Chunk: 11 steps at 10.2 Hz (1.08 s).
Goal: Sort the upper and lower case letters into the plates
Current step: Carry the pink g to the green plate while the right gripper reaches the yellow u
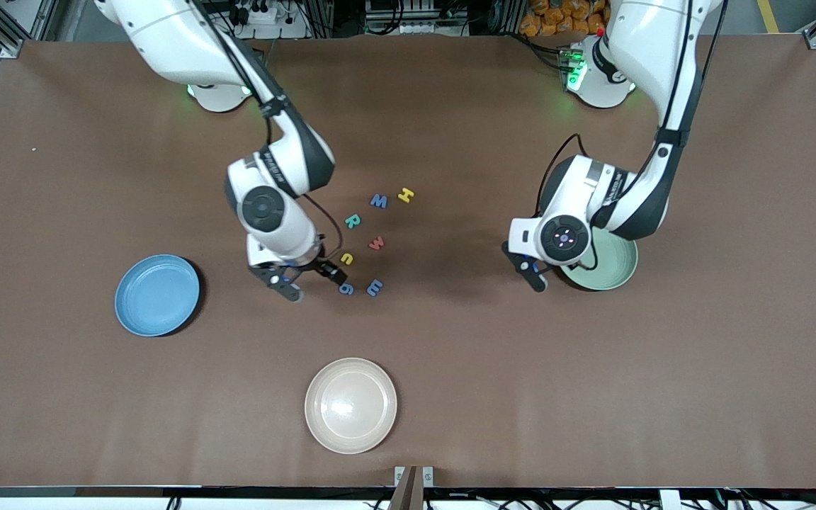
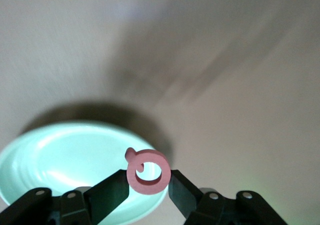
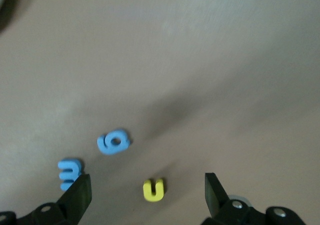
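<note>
Next, I let go of the red Q, which now hangs over the plate's rim, with my left gripper inside the mint green plate [image 1: 591, 226] [image 2: 122, 195], near the rim closest to my base.
My left gripper [image 2: 148, 185] is shut on the red Q [image 2: 147, 172], which stands upright between its fingers. It hangs over the rim of the mint green plate [image 2: 60, 157], at the left arm's end of the table [image 1: 532, 273]. My right gripper [image 3: 148, 195] is open just above the table, with the yellow u [image 3: 154, 190] lying between its spread fingers. The blue g [image 3: 114, 141] and blue e [image 3: 68, 172] lie close by. In the front view, the teal R [image 1: 353, 221], red w [image 1: 377, 243], blue M [image 1: 379, 200] and yellow H [image 1: 406, 195] lie farther from the camera. The sky blue plate [image 1: 156, 294] holds nothing.
A cream-beige plate [image 1: 350, 404] sits near the table's front edge. The mint green plate [image 1: 610, 269] is partly covered by the left arm's wrist. The loose letters cluster mid-table, between the two arms.
</note>
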### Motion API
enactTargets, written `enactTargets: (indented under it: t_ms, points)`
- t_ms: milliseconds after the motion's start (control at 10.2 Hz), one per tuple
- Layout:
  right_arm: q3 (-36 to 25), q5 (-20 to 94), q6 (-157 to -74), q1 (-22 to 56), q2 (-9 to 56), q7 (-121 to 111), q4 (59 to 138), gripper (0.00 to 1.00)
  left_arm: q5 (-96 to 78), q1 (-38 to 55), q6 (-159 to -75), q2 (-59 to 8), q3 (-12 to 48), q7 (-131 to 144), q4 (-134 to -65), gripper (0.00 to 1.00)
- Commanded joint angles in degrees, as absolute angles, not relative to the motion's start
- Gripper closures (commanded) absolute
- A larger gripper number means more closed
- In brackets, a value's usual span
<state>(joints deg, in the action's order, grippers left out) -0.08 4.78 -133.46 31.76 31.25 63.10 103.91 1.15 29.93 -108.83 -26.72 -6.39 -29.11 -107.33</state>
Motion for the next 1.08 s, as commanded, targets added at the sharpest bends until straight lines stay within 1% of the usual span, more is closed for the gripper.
enactTargets:
  t_ms: [0,196,294,490,784,980]
  points:
    - [-0.6,4.0,-134.5,35.4,35.1,64.3,102.1,0.0,2.2,24.0,-109.3,-24.4,-5.9,-33.2,-112.0,0.73]
    - [-0.6,0.5,-134.6,35.7,35.8,64.1,102.7,0.0,1.9,22.2,-109.6,-26.0,-5.9,-33.4,-112.3,0.67]
    - [-0.5,-0.3,-135.1,35.5,35.8,63.0,103.8,0.0,-0.2,21.5,-110.5,-26.5,-5.9,-33.4,-113.5,0.66]
    - [-0.4,-0.4,-139.2,35.3,34.3,61.8,107.2,0.0,-1.8,19.3,-113.2,-28.2,-5.9,-35.1,-114.1,0.66]
    - [-0.3,2.4,-139.5,34.9,33.5,62.4,108.2,0.0,-3.2,19.2,-114.6,-29.8,-6.0,-35.2,-114.1,0.58]
    - [-0.2,3.9,-141.8,35.2,32.9,62.5,110.4,0.0,-3.8,19.1,-115.8,-30.6,-6.2,-35.3,-114.1,0.34]
